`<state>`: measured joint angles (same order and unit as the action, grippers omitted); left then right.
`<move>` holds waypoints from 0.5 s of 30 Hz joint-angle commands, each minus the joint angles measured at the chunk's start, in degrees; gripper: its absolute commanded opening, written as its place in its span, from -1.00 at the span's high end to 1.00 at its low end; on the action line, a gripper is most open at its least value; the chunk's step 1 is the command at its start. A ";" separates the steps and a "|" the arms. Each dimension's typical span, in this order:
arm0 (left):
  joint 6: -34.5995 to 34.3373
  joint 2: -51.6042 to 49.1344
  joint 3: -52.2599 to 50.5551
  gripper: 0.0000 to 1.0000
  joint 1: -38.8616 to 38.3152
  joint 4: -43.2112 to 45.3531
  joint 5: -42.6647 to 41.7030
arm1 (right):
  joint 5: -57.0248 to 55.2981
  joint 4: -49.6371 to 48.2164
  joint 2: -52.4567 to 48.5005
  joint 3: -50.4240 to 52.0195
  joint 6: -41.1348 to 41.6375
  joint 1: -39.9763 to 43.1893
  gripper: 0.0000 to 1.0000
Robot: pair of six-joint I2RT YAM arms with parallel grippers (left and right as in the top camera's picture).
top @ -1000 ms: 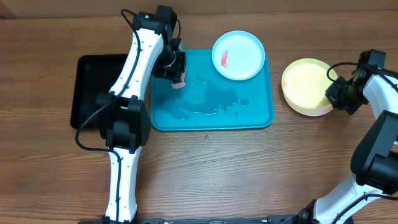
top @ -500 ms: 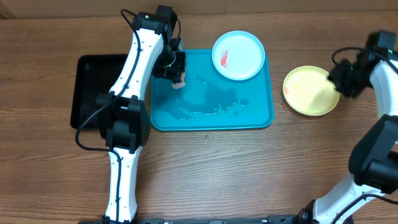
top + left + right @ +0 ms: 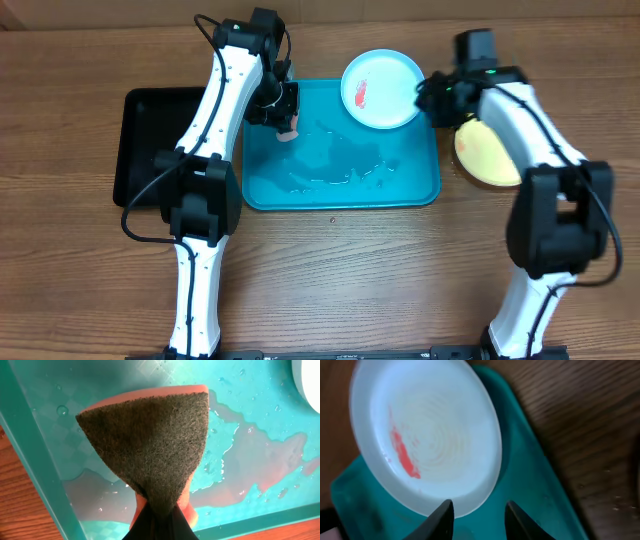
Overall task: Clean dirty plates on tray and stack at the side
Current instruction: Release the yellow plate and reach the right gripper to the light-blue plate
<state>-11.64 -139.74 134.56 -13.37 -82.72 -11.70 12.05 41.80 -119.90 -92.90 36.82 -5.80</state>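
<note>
The blue plate is hanging over the tray's far edge, so my right gripper will move the plate inside and pinch its rim (image 3: pixel 413 116) before my left gripper scrubs it.
The turquoise tray (image 3: pixel 400 185) lies mid-table, wet with pinkish water. A light-blue-rimmed plate (image 3: pixel 385 95) with a red smear rests on its far right corner; it also shows in the right wrist view (image 3: pixel 425 435). A yellow-green-rimmed plate (image 3: pixel 485 150) lies on the wood right of the tray, partly under my right arm. My left gripper (image 3: pixel 283 112) is shut on an orange sponge with a dark scouring face (image 3: pixel 150 450), above the tray's far left. My right gripper (image 3: pixel 479 515) is open and empty at the blue plate's right edge. No white plate shows.
A black tray (image 3: pixel 150 140) lies left of the turquoise tray. Bare wood table (image 3: pixel 400 270) lies in front and to the right. Water drops and puddles cover the tray floor (image 3: pixel 260 450).
My right arm has swung left from the yellow-green plate, left lying on the wood, over to the blue plate's right edge. The left arm and sponge have not moved.
</note>
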 commanded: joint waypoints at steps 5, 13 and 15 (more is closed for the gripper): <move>-0.37 0.35 -0.28 0.91 0.22 0.11 0.33 | -2.60 -1.31 -4.92 -0.68 3.67 -1.70 0.47; -0.37 0.35 -0.28 0.92 0.22 0.09 0.31 | -2.60 -1.01 -8.09 -0.66 0.70 -4.66 0.63; -0.37 0.35 -0.28 0.92 0.22 0.07 0.33 | -2.54 -0.63 -9.11 -0.66 0.76 -5.44 0.64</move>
<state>-11.64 -139.74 134.56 -13.37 -82.72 -11.70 10.04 40.82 -126.34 -92.88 38.33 -9.82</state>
